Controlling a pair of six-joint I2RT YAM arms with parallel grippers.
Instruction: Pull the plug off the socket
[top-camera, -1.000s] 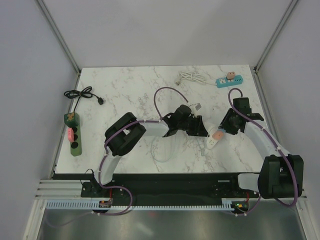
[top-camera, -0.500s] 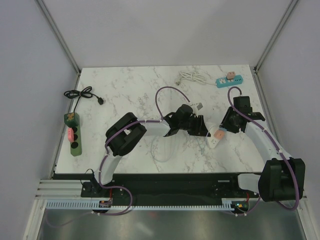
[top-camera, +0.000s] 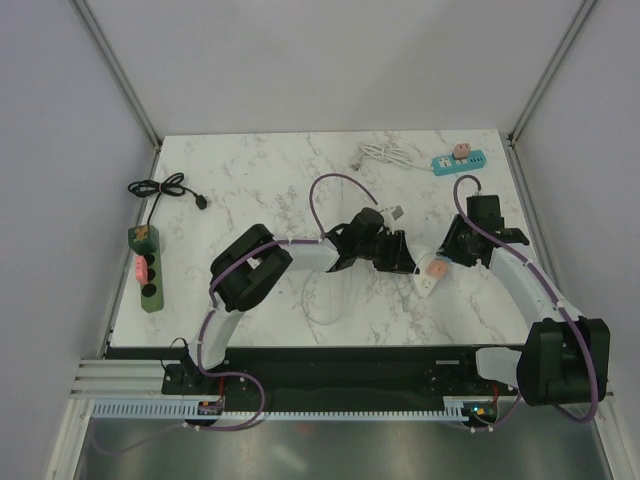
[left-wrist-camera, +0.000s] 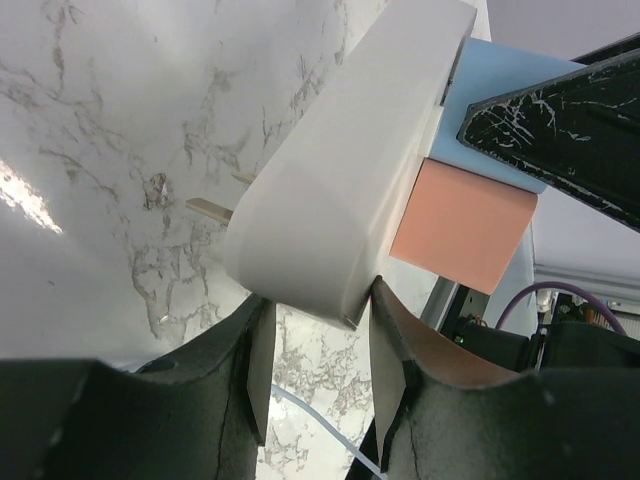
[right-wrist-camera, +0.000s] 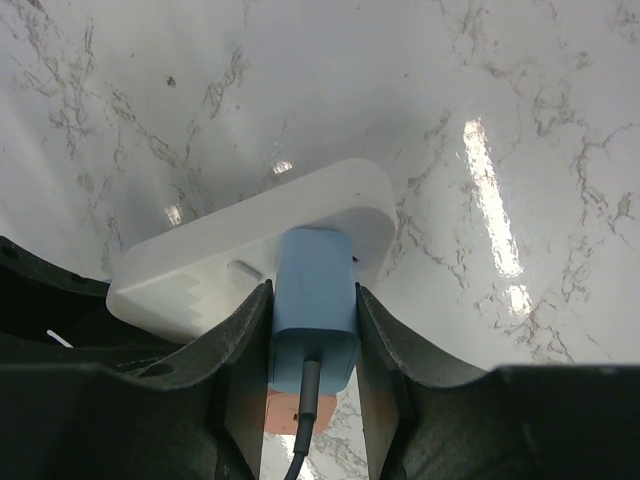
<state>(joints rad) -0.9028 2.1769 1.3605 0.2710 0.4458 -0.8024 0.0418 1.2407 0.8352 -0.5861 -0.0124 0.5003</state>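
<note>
My left gripper is holding just the edge of the white socket with its fingertips, so next I open it and grip the socket's near end (left-wrist-camera: 300, 245) deeper before pulling the plug.
A white socket block (top-camera: 427, 284) is held off the table between the two arms. My left gripper (left-wrist-camera: 318, 340) is shut on its near end (left-wrist-camera: 345, 190), one finger on each side. A blue plug (right-wrist-camera: 314, 285) with a dark cable sits pressed against the socket's face (right-wrist-camera: 220, 262). My right gripper (right-wrist-camera: 312, 300) is shut on the plug's two sides. An orange block (left-wrist-camera: 465, 235) lies next to the plug (left-wrist-camera: 495, 95). In the top view the left gripper (top-camera: 405, 262) and right gripper (top-camera: 447, 258) face each other across the socket.
A green power strip (top-camera: 148, 270) with a black cable (top-camera: 160, 188) lies by the left edge. At the back right are a teal power strip (top-camera: 458, 159) and a coiled white cable (top-camera: 380, 152). A thin white cable (top-camera: 325, 300) loops under the left arm.
The right forearm has edged a little toward the front, the wrist hardly at all. Both grips are unchanged and the socket has barely moved.
</note>
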